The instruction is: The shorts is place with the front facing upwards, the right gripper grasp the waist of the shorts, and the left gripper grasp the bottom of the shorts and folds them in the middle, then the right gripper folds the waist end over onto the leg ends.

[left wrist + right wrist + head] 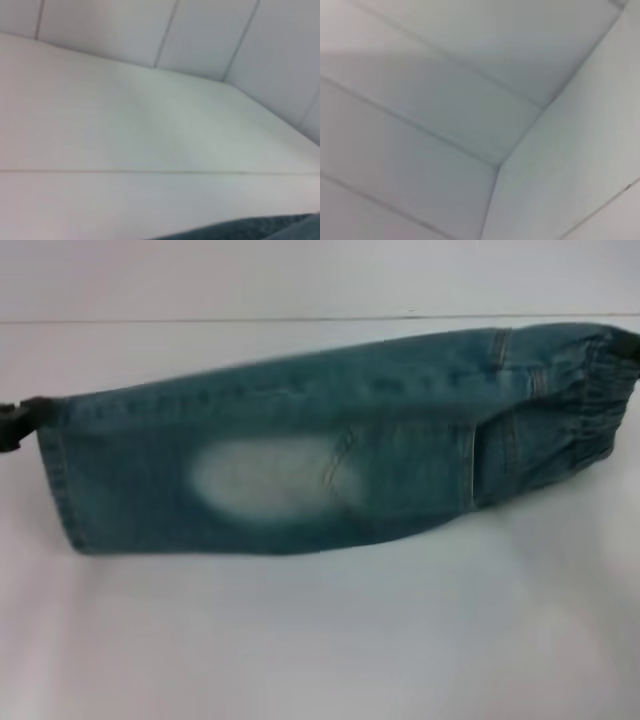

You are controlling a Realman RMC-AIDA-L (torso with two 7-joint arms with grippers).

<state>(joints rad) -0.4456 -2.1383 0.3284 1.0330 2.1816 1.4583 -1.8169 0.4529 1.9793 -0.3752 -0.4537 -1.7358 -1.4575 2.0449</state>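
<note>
My right gripper holds the waist's top corner; I need to lay the shorts flat, then take the waist's middle (604,400) before folding.
The blue denim shorts (330,455) hang stretched across the head view, doubled lengthwise, with a faded pale patch on the front. Their elastic waist (590,405) is at the right and the leg hems (60,475) at the left. My left gripper (18,422) shows as a dark tip at the left edge, shut on the upper corner of the leg end. My right gripper (628,340) peeks in at the upper right, shut on the top of the waist. A sliver of denim (250,231) shows in the left wrist view. The right wrist view shows no shorts.
A white table (320,640) lies beneath the shorts, with its far edge against a pale wall (300,280). The wrist views show the white surface (125,130) and panelled wall seams (445,100).
</note>
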